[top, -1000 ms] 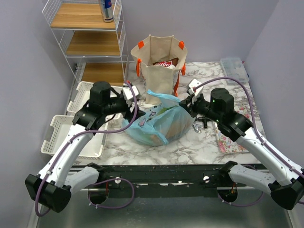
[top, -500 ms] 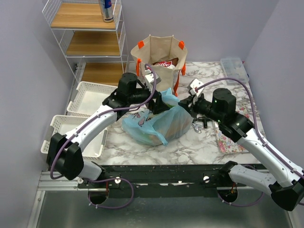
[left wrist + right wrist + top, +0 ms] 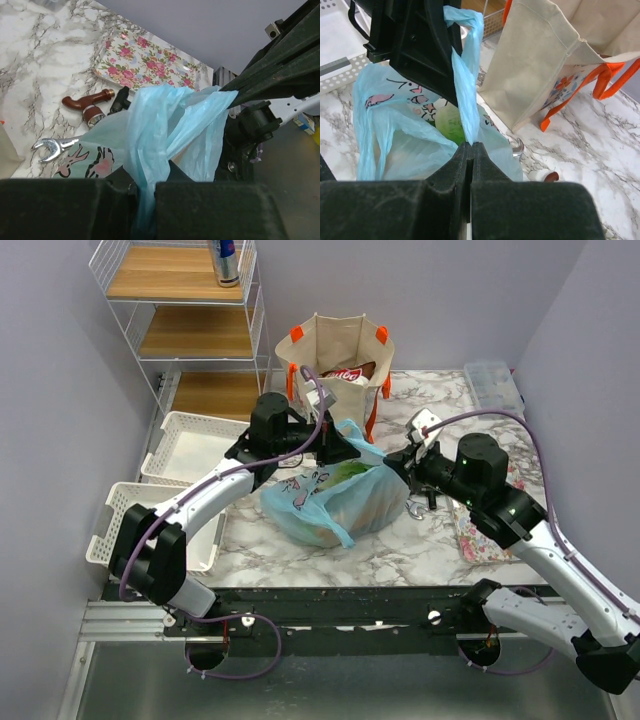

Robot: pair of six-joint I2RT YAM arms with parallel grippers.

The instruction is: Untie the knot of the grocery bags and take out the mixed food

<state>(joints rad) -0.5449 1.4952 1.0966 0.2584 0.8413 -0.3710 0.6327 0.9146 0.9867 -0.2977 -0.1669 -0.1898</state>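
I have both grippers pinching the same twisted piece of the bag's handle, so next I take the bag's printed side (image 3: pixel 321 477) with my left gripper and pull it away to open the bag wide.
The light-blue plastic bag (image 3: pixel 325 502) with cartoon print lies mid-table, its top opened between both arms. Green lettuce (image 3: pixel 449 122) shows inside it. My left gripper (image 3: pixel 146 184) is shut on a twisted strip of the bag's handle (image 3: pixel 150 130), above the bag's far side (image 3: pixel 343 448). My right gripper (image 3: pixel 471 145) is shut on the same handle strip (image 3: pixel 466 85), at the bag's right (image 3: pixel 398 466). Behind them the beige canvas tote (image 3: pixel 335 390) with orange straps stands upright, a red snack packet (image 3: pixel 346 374) inside. A blue-silver drink can (image 3: pixel 225 260) stands on the top shelf.
Two white plastic baskets (image 3: pixel 186 448) (image 3: pixel 125 530) sit at the left under a wire shelf unit (image 3: pixel 180 335). A wrench (image 3: pixel 50 148), a brown-handled tool (image 3: pixel 87 104) and a floral tray (image 3: pixel 145 62) lie right of the bag. A clear box (image 3: pixel 492 386) is at the back right.
My left arm swung from the bag's left side over its top and its gripper shut on a handle strip. The right gripper drew slightly to the right, still holding its strip.
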